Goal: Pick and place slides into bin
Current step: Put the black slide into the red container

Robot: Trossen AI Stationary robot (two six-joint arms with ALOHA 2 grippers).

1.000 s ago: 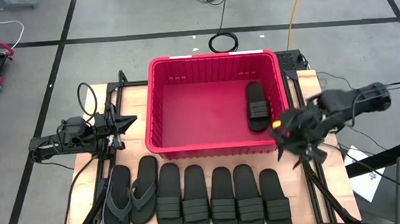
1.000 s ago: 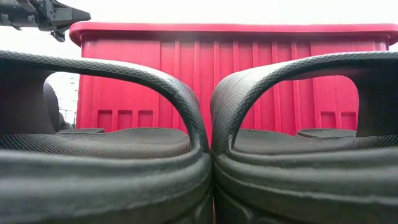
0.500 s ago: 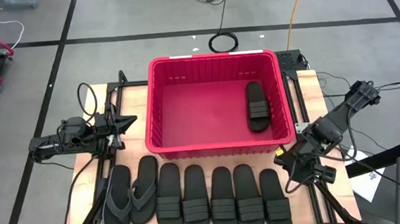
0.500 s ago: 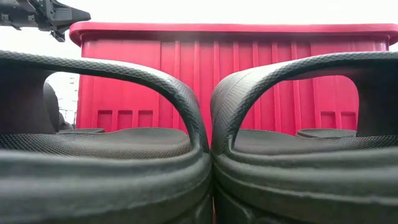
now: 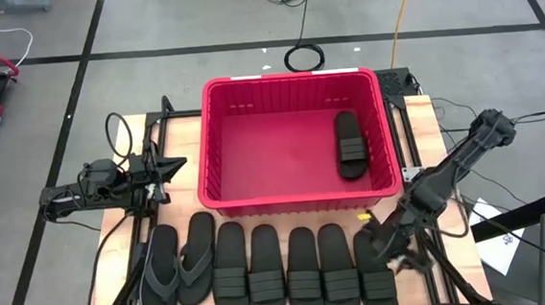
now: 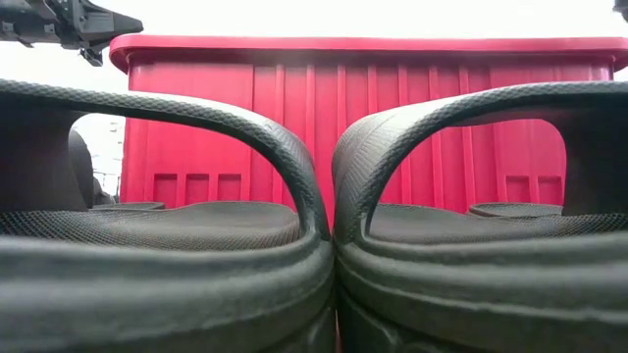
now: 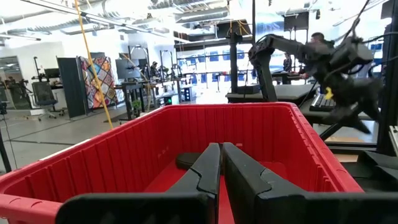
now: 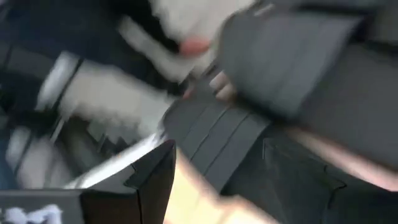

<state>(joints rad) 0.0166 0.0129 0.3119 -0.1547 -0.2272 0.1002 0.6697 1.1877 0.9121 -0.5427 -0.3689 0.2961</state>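
The robot's right gripper will close on the strap of the black slide rightmost in the high view, at the strap's side (image 5: 393,282) (image 8: 216,182) that faces the metal rail.
The red bin (image 5: 295,194) stands at the table's middle, and one black slide (image 5: 350,145) lies flat in its right part. Seven more sandals lie soles down in a row along the near edge: two grey flip-flops (image 5: 179,267) at the left and several black slides (image 5: 284,272). My right gripper (image 5: 382,240) is open over the far end of the rightmost slide (image 5: 376,278), whose ribbed strap (image 8: 214,140) fills the blurred right wrist view. My left gripper (image 5: 173,166) is shut and empty to the left of the bin; it also shows in the left wrist view (image 7: 221,163).
The bin's tall ribbed wall (image 6: 373,118) stands right behind the row of sandals (image 6: 177,226). Metal frame rails (image 5: 432,257) run along the table's right and left edges. Bare wood shows to the right of the bin (image 5: 425,132).
My right gripper has swung from beside the bin's right wall toward the table's near edge and leftward, coming down over the rightmost slide of the row. Nothing else has moved.
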